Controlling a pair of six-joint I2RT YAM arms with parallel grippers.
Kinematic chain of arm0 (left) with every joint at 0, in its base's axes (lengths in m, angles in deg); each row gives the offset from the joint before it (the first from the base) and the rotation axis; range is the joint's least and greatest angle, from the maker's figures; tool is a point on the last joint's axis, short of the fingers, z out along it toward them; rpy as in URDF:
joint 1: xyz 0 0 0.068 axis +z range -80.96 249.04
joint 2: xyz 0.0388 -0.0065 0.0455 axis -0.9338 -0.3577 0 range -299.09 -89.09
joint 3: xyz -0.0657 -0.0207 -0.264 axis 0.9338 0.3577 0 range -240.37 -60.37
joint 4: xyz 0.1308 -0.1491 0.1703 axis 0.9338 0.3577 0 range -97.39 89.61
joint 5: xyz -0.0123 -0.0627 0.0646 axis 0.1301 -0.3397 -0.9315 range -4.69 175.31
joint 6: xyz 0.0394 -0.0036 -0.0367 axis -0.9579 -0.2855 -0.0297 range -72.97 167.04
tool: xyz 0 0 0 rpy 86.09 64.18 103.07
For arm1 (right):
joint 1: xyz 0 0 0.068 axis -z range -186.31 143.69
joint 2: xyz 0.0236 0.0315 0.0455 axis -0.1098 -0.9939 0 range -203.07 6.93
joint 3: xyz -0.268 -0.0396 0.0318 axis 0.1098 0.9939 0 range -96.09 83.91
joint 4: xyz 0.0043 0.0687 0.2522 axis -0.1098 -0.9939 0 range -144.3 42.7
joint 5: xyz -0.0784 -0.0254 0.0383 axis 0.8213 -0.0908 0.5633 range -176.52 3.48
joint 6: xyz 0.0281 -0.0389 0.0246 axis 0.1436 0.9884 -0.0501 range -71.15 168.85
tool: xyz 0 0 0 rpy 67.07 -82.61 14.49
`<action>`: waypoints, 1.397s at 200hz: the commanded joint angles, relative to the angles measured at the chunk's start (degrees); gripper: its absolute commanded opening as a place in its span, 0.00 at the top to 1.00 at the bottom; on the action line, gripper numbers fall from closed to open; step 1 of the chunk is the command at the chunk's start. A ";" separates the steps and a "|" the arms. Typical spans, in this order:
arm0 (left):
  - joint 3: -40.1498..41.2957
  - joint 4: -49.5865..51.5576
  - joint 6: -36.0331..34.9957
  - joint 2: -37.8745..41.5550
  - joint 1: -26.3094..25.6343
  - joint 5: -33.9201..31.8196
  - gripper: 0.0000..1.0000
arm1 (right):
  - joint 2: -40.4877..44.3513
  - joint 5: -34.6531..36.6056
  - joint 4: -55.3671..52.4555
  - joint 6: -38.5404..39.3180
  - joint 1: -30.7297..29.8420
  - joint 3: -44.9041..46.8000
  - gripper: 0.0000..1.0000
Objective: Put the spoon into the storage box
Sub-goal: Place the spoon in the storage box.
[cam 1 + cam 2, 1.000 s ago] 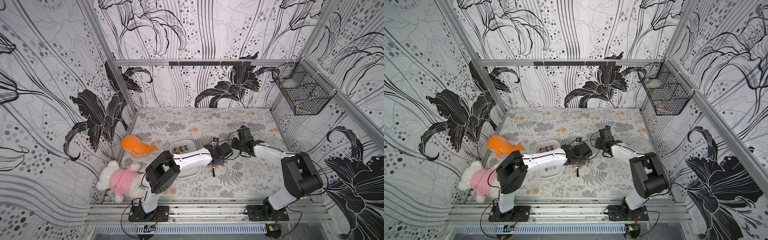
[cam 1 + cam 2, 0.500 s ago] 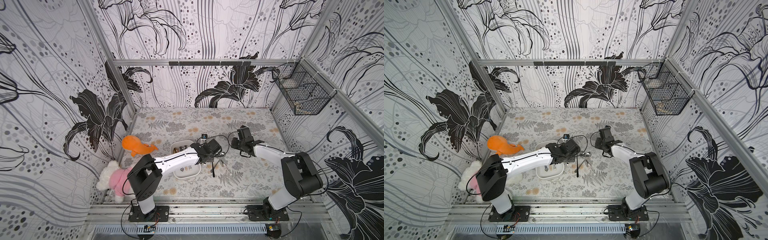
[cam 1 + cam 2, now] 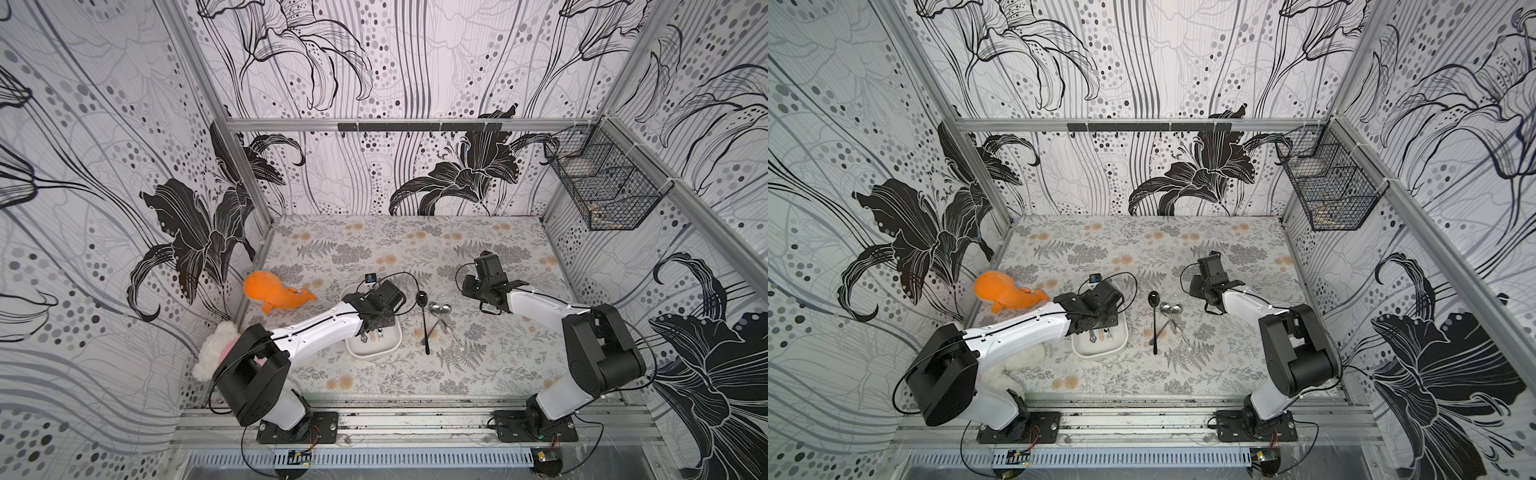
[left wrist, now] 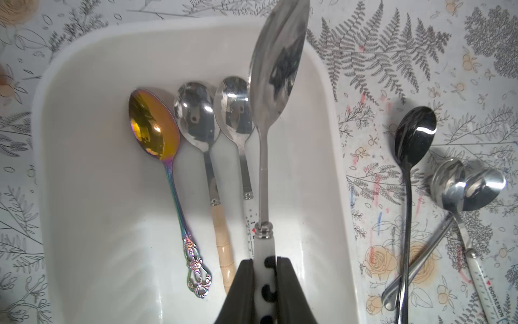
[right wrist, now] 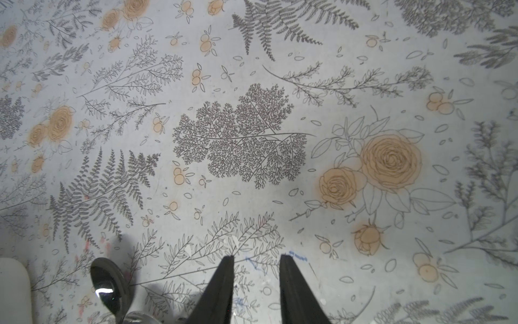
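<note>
My left gripper is to let go of the silver spoon between the three spoons and the box's side point(image 3: 387, 311) point(image 4: 283, 213) nearest the black spoon. The silver spoon now hangs over the box.
The storage box point(image 3: 376, 354) point(image 3: 1098, 354), a shallow white tray, lies left of the mat's middle in both top views. In the left wrist view its floor point(image 4: 98, 196) carries three spoons side by side, one an iridescent gold spoon point(image 4: 154, 131). My left gripper point(image 4: 265, 261) point(image 3: 376, 316) is shut on the white, black-marked handle of a silver spoon point(image 4: 276, 70), which hangs over the box near its right wall. A black spoon point(image 3: 423, 316) and two crossed silver spoons point(image 3: 440, 309) lie on the mat beside the box. My right gripper point(image 5: 257, 256) point(image 3: 478, 291) hovers open and empty over bare mat.
An orange plush toy point(image 3: 274, 291) lies at the mat's left edge, and a white and pink plush point(image 3: 216, 349) sits partly under my left arm. A black wire mesh basket point(image 3: 602, 191) hangs on the right wall.
My left gripper has carried the held spoon leftward, from above the loose spoons on the mat to over the box. The right arm has not moved.
</note>
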 commanded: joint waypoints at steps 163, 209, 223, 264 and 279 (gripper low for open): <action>1.59 -14.62 2.11 -10.59 2.10 6.66 1.00 | -0.49 -1.31 0.59 -0.20 -0.14 0.61 0.68; 1.26 -14.97 2.02 -10.95 2.24 7.18 0.91 | -0.78 -1.68 0.81 -0.32 -0.14 0.51 0.68; 1.17 -14.89 1.93 -10.79 2.19 7.14 0.86 | -0.87 -1.85 0.84 -0.39 -0.14 0.51 0.68; 1.04 -14.40 1.68 -9.59 2.18 6.86 0.68 | -0.83 -1.85 0.76 -0.32 -0.14 0.58 0.68; 0.69 -13.93 1.68 -8.82 2.18 6.46 0.66 | -0.71 -1.83 0.85 -0.27 -0.14 0.60 0.68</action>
